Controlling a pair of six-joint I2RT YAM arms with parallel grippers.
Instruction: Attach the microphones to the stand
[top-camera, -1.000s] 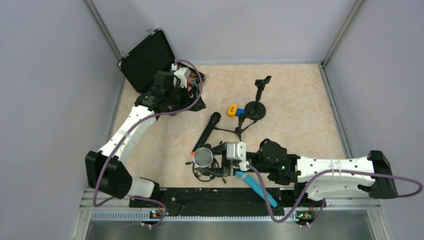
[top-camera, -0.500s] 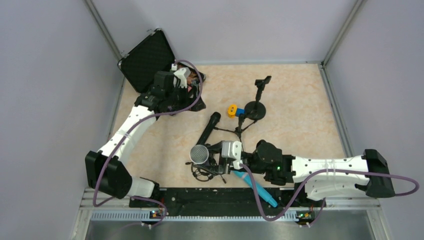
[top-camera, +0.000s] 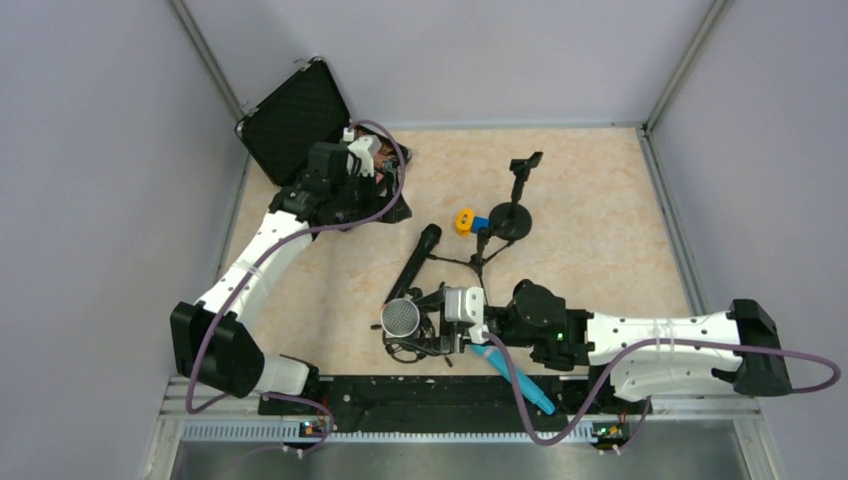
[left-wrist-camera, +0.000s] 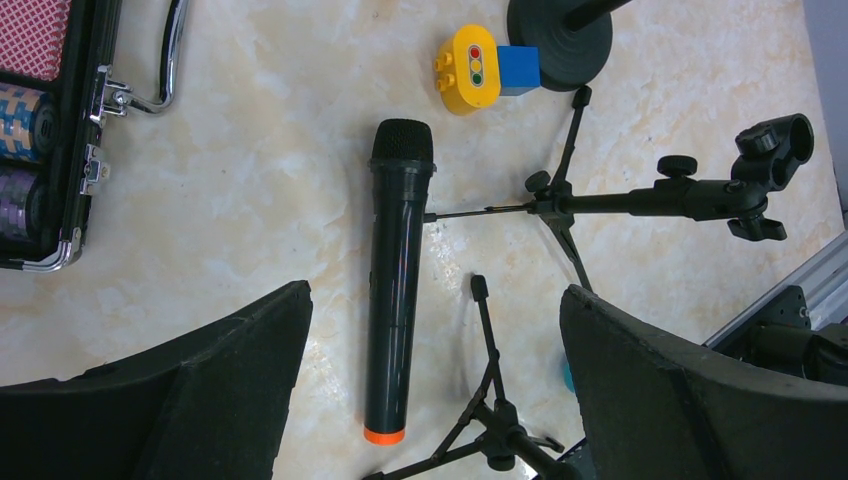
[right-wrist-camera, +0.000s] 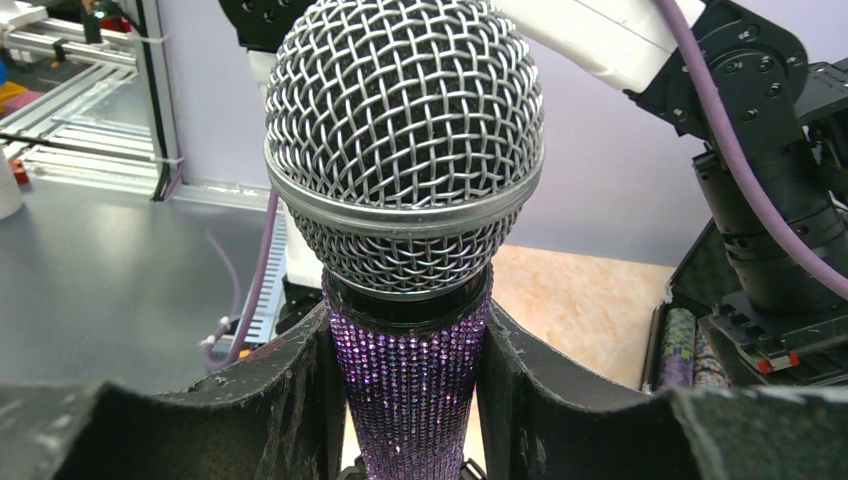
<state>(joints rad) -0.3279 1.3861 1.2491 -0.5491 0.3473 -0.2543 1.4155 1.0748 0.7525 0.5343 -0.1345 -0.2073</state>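
Observation:
Next, I release the glittery purple microphone from my right gripper once it is in the round holder of the small black tripod stand (top-camera: 407, 317).
My right gripper (top-camera: 436, 322) is shut on the glittery purple microphone; its fingers clamp the body (right-wrist-camera: 412, 390) just below the silver grille (right-wrist-camera: 405, 150). The grille (top-camera: 401, 318) points up over a small black tripod stand (top-camera: 415, 346). The black microphone with the orange end (top-camera: 413, 262) lies flat beside a second upright tripod stand (top-camera: 472, 260), whose clip (left-wrist-camera: 772, 140) shows in the left wrist view. My left gripper (left-wrist-camera: 435, 300) is open and empty, high above the black microphone (left-wrist-camera: 397, 280). The light-blue microphone (top-camera: 515, 378) lies under my right arm near the front edge.
A round-base stand (top-camera: 514, 216) with an upright clip (top-camera: 525, 163) stands behind the tripods. A yellow and blue toy block (top-camera: 466, 220) sits next to it. An open black case (top-camera: 295, 115) holding chips (left-wrist-camera: 25, 100) is at the back left.
My right gripper has shifted a little to the left with the purple microphone in it. The left arm has not moved.

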